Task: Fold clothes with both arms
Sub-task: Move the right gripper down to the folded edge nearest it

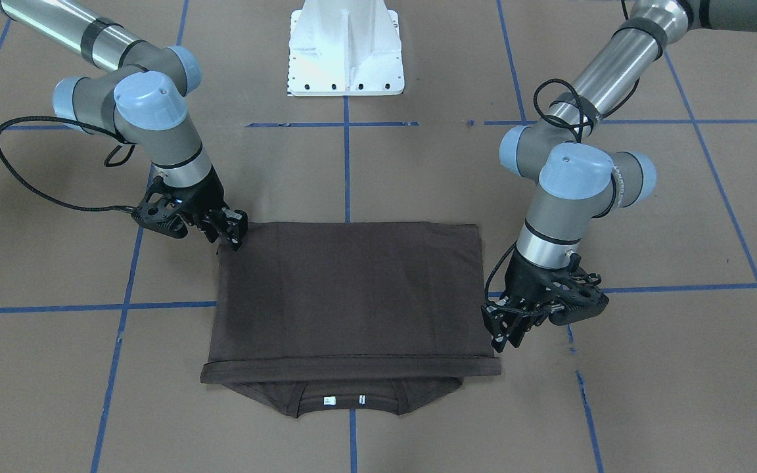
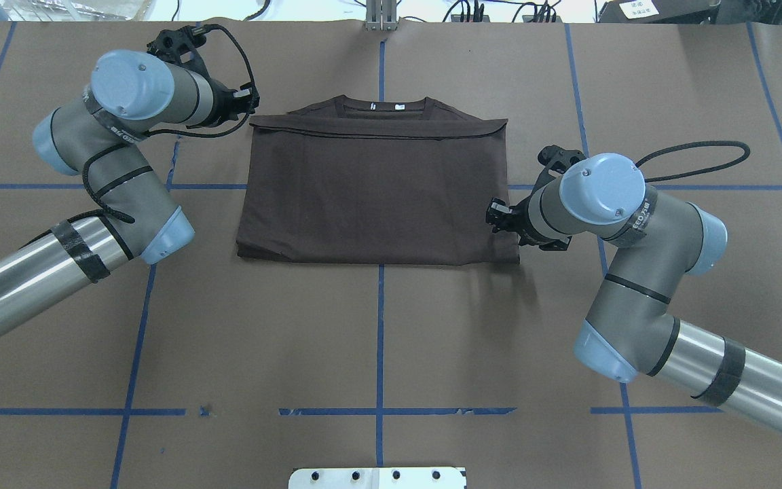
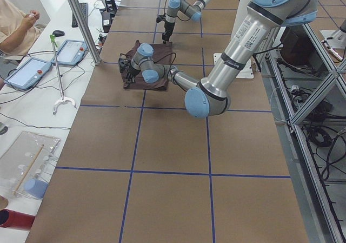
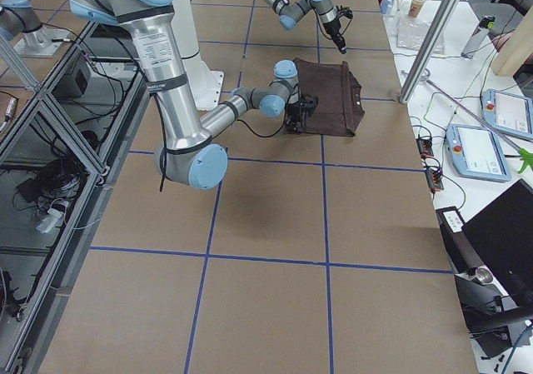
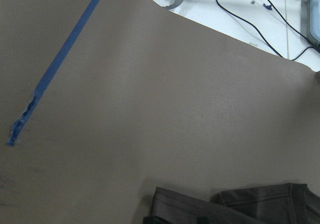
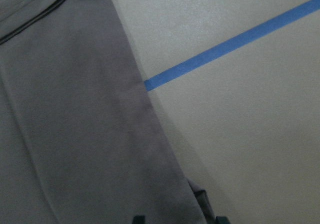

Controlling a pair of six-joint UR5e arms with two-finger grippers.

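Observation:
Next, I close my right gripper on the folded-edge corner (image 1: 475, 228) of the dark brown T-shirt, at the opposite end from my left gripper.
The clothes are one dark brown T-shirt (image 1: 352, 295) (image 2: 377, 190), lying flat and folded in half. Its hem lies across the collar (image 1: 352, 397), where white neck tags show. My left gripper (image 1: 502, 334) (image 2: 253, 105) hangs just beside the hem corner on the collar side. It looks open, and the cloth (image 5: 240, 209) under it lies flat. My right gripper (image 1: 234, 240) (image 2: 495, 217) sits low at the folded-edge corner nearest the robot. In the right wrist view its fingertips stand apart over the shirt's edge (image 6: 75, 134), so it is open.
Brown paper with blue tape lines (image 2: 381, 339) covers the table. The white robot base (image 1: 345, 49) stands behind the shirt. Along one long side of the table are a metal post (image 3: 81, 21), tablets (image 3: 27, 72), cables and a seated person (image 3: 16, 21).

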